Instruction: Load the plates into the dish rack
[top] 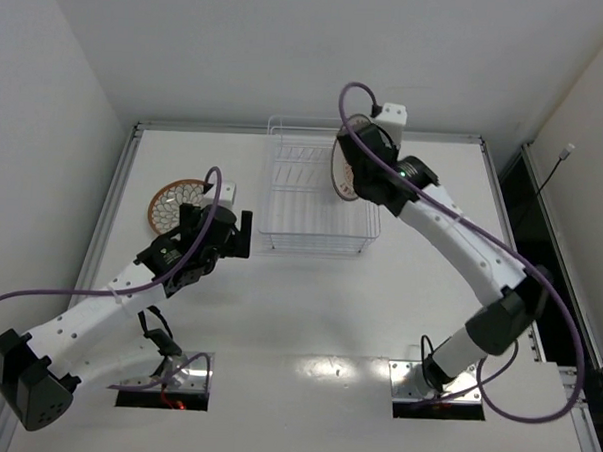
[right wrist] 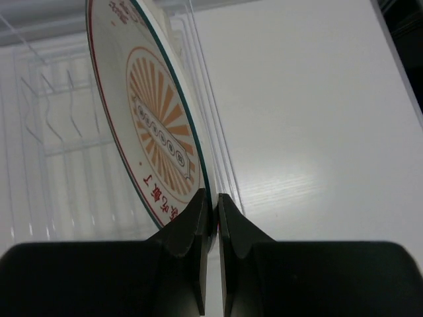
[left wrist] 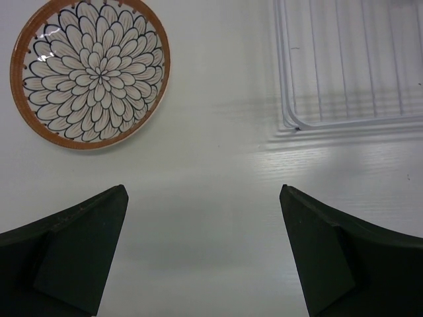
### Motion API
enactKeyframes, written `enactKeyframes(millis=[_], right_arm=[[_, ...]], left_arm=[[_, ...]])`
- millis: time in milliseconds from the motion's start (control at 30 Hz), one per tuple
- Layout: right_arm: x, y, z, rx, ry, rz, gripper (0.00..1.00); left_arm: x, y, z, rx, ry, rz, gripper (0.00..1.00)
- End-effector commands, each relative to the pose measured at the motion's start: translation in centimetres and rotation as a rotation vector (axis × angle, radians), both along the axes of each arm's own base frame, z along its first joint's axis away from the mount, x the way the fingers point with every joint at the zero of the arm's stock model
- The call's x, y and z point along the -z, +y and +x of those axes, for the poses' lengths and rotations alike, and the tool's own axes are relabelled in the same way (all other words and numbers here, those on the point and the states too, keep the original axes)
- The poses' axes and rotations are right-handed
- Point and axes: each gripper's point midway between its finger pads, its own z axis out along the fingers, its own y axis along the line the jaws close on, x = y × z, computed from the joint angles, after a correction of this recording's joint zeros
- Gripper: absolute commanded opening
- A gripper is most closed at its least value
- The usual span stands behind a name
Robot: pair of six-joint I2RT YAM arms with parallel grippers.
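Note:
I need to release the white plate from my right gripper on edge between the upright wires in the dish rack's back half (top: pixel 331 148). The plate is now held over the rack.
My right gripper (right wrist: pixel 213 198) is shut on the rim of the white plate (right wrist: pixel 155 125) with the orange-brown centre motif. It holds the plate on edge over the right side of the white wire dish rack (top: pixel 313 201); the plate also shows in the top view (top: pixel 342 168). A brown-rimmed plate with a white petal pattern (left wrist: pixel 90 72) lies flat on the table at the left, also in the top view (top: pixel 174 204). My left gripper (left wrist: pixel 201 198) is open and empty over bare table between that plate and the rack's corner (left wrist: pixel 291 122). A third plate is in the rack, mostly hidden behind the held plate.
The rack's thin upright prongs (right wrist: pixel 53 125) stand left of the held plate. The raised table edge (top: pixel 118 193) runs close past the petal plate. The right arm (top: pixel 461 243) reaches across the right half of the table.

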Motion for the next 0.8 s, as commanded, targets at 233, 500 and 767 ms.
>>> enactKeyframes(millis=[233,500,767], right_arm=[[-6.3,4.3,6.4,0.233,-0.250,-0.134,0.00],[-7.3,5.4,8.9,0.270,-0.304,-0.305,0.00],[-5.1,6.8,11.0,0.235,-0.264,-0.459,0.00]], left_arm=[[-1.5,-1.0,-0.1,0.049,-0.052,-0.055,1.00],[-1.5,-0.9,0.0,0.041,-0.055,-0.051,1.00],[-1.6,-0.7,0.0,0.034,-0.059,-0.046,1.00]])
